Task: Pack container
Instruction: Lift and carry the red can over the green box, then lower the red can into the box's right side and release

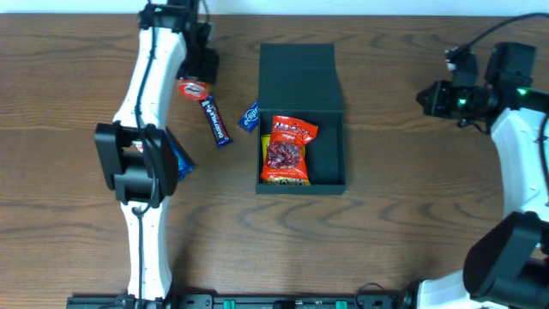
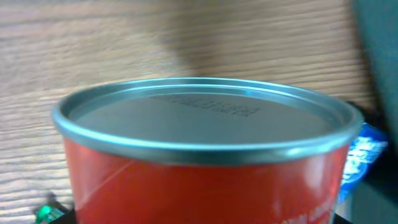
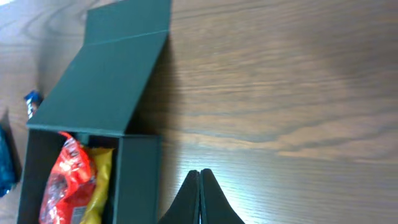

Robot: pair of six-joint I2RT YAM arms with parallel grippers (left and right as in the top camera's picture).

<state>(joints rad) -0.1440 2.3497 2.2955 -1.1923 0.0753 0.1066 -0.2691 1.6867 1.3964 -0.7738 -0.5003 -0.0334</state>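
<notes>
Next, I let go of the red can with my left gripper in the container's empty space [image 1: 325, 166] next to the red snack bag.
The dark slate-blue container [image 1: 300, 73] lies open in the middle of the table, its flap lid folded back. It holds a red snack bag [image 1: 287, 148] on top of a yellow pack [image 1: 267, 163]. The right wrist view shows the container [image 3: 106, 93], the red bag [image 3: 65, 180] and the yellow pack [image 3: 101, 180]. My left gripper [image 1: 199, 75] is at the far left, shut on a red can [image 1: 190, 87] with a silver lid. The can [image 2: 205, 180] fills the left wrist view and hides the fingertips. My right gripper [image 3: 200, 177] is shut and empty over bare wood right of the container.
A dark blue candy bar [image 1: 216, 123] and a small blue pack [image 1: 250, 116] lie left of the container. Another blue packet [image 1: 180, 160] lies partly under the left arm. A blue wrapper [image 2: 367, 149] shows beside the can.
</notes>
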